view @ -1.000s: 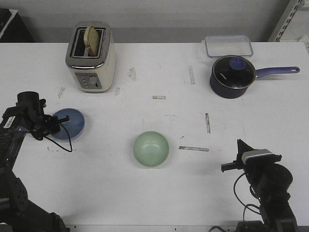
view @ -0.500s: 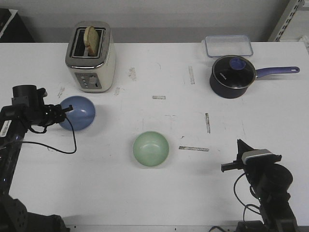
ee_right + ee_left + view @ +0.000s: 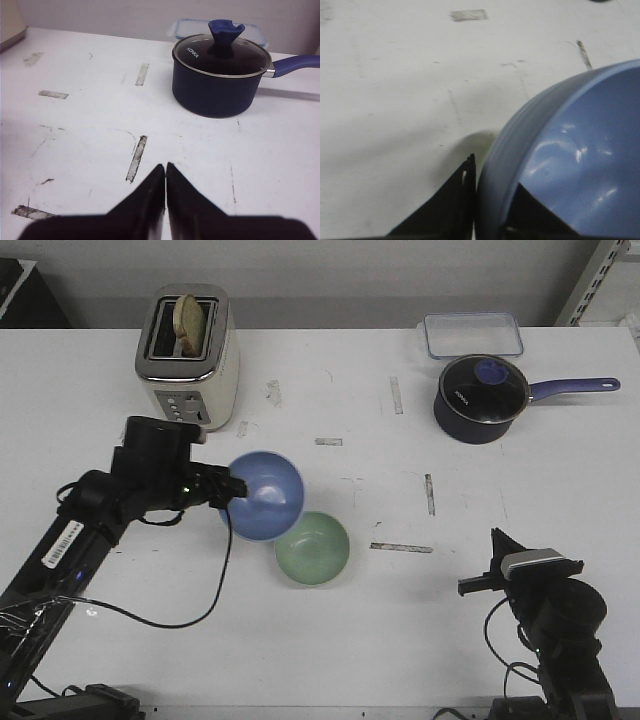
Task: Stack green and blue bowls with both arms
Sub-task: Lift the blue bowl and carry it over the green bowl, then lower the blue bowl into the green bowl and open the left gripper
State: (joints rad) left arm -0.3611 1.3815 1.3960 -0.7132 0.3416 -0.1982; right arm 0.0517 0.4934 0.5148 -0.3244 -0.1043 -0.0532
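Note:
Next, I release the blue bowl from my left gripper, nested upright inside the pale green bowl (image 3: 312, 547) at the table's middle front.
The pale green bowl (image 3: 313, 549) sits upright at the table's middle front. My left gripper (image 3: 230, 490) is shut on the rim of the blue bowl (image 3: 265, 496) and holds it tilted in the air, just up and left of the green bowl, overlapping its far edge. In the left wrist view the blue bowl (image 3: 570, 160) fills the frame beside the gripper (image 3: 492, 172), one finger (image 3: 462, 200) outside the wall, one inside. My right gripper (image 3: 492, 565) is shut and empty near the front right; its closed fingertips (image 3: 165, 167) hang over bare table.
A toaster (image 3: 188, 357) with bread stands at the back left. A dark navy saucepan (image 3: 482, 397) with a glass lid and a clear lidded box (image 3: 473, 334) stand at the back right; the pan also shows in the right wrist view (image 3: 220, 75). Tape strips mark the table.
My left arm has lifted the blue bowl off the table at the left and carried it right to the green bowl. The right arm has not moved.

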